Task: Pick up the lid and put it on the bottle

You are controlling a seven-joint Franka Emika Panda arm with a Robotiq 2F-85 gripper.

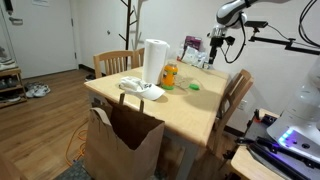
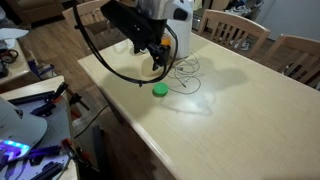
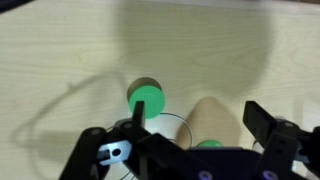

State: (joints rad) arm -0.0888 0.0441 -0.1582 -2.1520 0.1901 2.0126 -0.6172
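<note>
I need to move my gripper down to the green lid on the table next and close it on the lid's opposite sides [image 1: 194, 87] [image 3: 148, 100].
The green lid [image 1: 193, 87] lies flat on the light wooden table [image 1: 185, 110], to the right of the orange-yellow bottle [image 1: 169, 75], which stands upright beside a tall white cylinder [image 1: 155, 60]. The lid also shows in an exterior view [image 2: 159, 90] and in the wrist view [image 3: 146, 99]. My gripper [image 1: 213, 50] hangs above the table, well above the lid, and is open and empty. In the wrist view the gripper [image 3: 200, 120] has the lid just beyond its left finger. In an exterior view the gripper [image 2: 163, 65] is above and behind the lid, and my arm hides the bottle.
A brown paper bag [image 1: 125, 140] stands at the table's near edge. A white object [image 1: 140, 90] lies by the cylinder. A thin white cable [image 2: 188, 75] loops on the table near the lid. Wooden chairs [image 1: 236, 95] stand around the table.
</note>
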